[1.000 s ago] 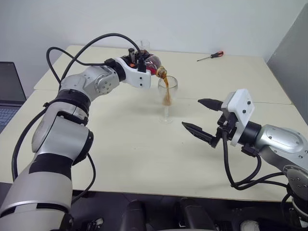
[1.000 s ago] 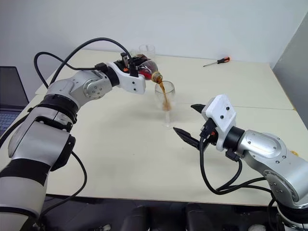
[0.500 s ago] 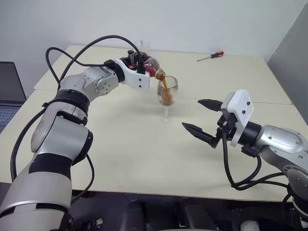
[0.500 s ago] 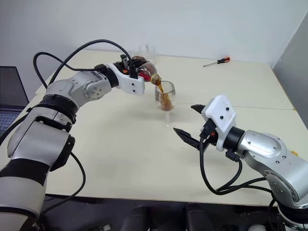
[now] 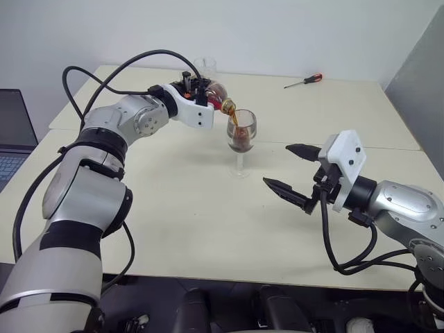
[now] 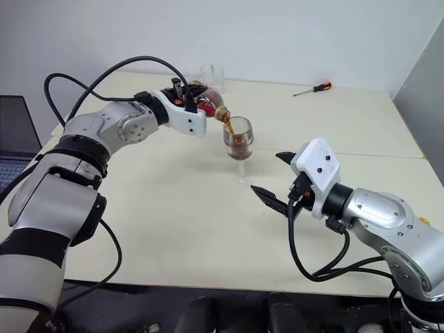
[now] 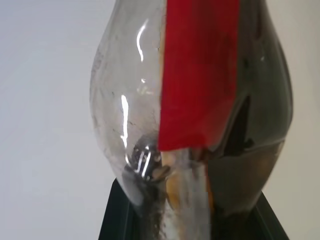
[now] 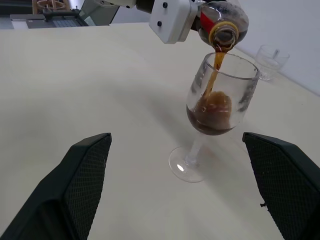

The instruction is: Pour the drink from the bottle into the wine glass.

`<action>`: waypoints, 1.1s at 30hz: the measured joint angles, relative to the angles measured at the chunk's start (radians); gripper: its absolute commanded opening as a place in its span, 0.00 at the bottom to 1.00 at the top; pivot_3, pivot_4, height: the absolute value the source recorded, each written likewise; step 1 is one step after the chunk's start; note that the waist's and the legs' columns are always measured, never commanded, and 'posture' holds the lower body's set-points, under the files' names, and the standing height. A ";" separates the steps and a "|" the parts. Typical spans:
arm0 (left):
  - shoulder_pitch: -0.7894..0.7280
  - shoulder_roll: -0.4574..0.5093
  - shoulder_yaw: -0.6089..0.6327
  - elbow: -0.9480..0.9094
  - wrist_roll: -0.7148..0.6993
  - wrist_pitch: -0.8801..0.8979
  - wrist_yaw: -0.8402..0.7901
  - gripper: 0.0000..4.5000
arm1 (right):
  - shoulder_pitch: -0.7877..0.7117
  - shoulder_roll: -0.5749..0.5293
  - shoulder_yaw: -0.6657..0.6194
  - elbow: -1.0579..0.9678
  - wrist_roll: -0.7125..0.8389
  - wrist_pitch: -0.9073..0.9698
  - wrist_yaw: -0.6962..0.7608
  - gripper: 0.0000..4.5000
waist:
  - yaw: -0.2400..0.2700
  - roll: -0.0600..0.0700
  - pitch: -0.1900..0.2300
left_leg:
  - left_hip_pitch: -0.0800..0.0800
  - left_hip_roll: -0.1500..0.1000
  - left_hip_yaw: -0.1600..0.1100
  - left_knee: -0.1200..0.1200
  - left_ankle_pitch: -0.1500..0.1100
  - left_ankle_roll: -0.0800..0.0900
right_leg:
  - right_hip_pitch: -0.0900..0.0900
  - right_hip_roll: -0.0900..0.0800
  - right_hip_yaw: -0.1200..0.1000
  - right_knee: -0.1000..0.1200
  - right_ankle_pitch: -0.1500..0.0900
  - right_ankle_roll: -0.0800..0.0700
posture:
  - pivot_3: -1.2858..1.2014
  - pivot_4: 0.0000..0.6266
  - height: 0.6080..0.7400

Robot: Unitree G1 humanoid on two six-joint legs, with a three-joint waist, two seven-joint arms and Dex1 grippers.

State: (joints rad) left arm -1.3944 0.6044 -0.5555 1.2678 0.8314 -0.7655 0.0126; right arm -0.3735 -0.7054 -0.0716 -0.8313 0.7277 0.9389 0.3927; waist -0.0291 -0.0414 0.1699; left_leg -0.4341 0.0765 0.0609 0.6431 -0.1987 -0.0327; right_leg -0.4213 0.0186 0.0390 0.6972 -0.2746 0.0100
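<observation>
My left gripper is going to release the bottle upright on the cream table (image 5: 156,155) between the wine glass and the laptop.
My left gripper (image 5: 202,89) is shut on the bottle (image 5: 218,93), holding it tipped on its side above the wine glass (image 5: 241,136). The bottle's open mouth hangs just over the glass rim, and a thin stream of the drink (image 8: 216,70) runs from it into the bowl. Dark, foamy drink (image 8: 212,116) fills the lower part of the bowl. The glass stands upright on the cream table (image 5: 180,208). In the left wrist view the bottle (image 7: 200,100) shows its red label, with dark liquid left on one side. My right gripper (image 5: 276,164) is open and holds nothing, level, to the right of and nearer than the glass.
A short clear tumbler (image 5: 206,64) stands behind the bottle near the table's far edge. A red-handled screwdriver (image 5: 303,81) lies at the back right. A laptop (image 5: 10,132) sits off the table's left side. A grey wall panel (image 5: 416,83) rises on the right.
The drink has risen in the glass bowl while the stream keeps running. The bottle has tipped slightly further. The left arm has shifted slightly left; the right arm has stayed still.
</observation>
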 measured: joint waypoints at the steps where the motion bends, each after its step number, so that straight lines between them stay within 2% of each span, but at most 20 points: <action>1: 0.000 0.000 0.000 0.000 0.000 0.001 0.000 0.17 | 0.000 0.000 0.000 0.000 0.000 0.000 0.000 1.00 | 0.000 0.000 0.000 | 0.000 0.000 0.000 0.000 0.000 0.000 | 0.000 0.000 0.000 0.000 0.000 0.000 | 0.52 0.24 1.00; 26: -0.013 0.000 -0.007 0.003 0.012 0.016 0.016 0.17 | 0.001 0.000 0.018 0.000 -0.005 0.000 0.001 1.00 | 0.000 0.000 0.000 | 0.000 0.000 0.000 0.000 0.000 0.000 | 0.000 0.000 0.000 0.000 0.000 0.000 | 0.52 0.24 1.00; 29: -0.013 -0.007 0.018 0.018 -0.029 0.016 -0.021 0.17 | 0.001 0.000 0.018 0.000 -0.006 -0.001 0.001 1.00 | 0.000 0.000 0.000 | 0.000 0.000 0.000 0.000 0.000 0.000 | 0.000 0.000 0.000 0.000 0.000 0.000 | 0.52 0.24 1.00; 33: 0.008 -0.045 0.147 0.035 -0.192 0.031 -0.160 0.17 | 0.001 0.000 0.022 0.000 -0.008 -0.001 0.002 1.00 | 0.000 0.000 0.000 | 0.000 0.000 0.000 0.001 0.000 0.000 | 0.000 0.000 0.000 0.000 0.000 -0.001 | 0.52 0.24 1.00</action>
State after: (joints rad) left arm -1.3868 0.5592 -0.4087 1.3024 0.6398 -0.7342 -0.1477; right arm -0.3722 -0.7058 -0.0500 -0.8316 0.7193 0.9380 0.3946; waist -0.0291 -0.0413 0.1698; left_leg -0.4341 0.0764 0.0610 0.6439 -0.1987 -0.0327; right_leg -0.4211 0.0183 0.0386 0.6976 -0.2743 0.0094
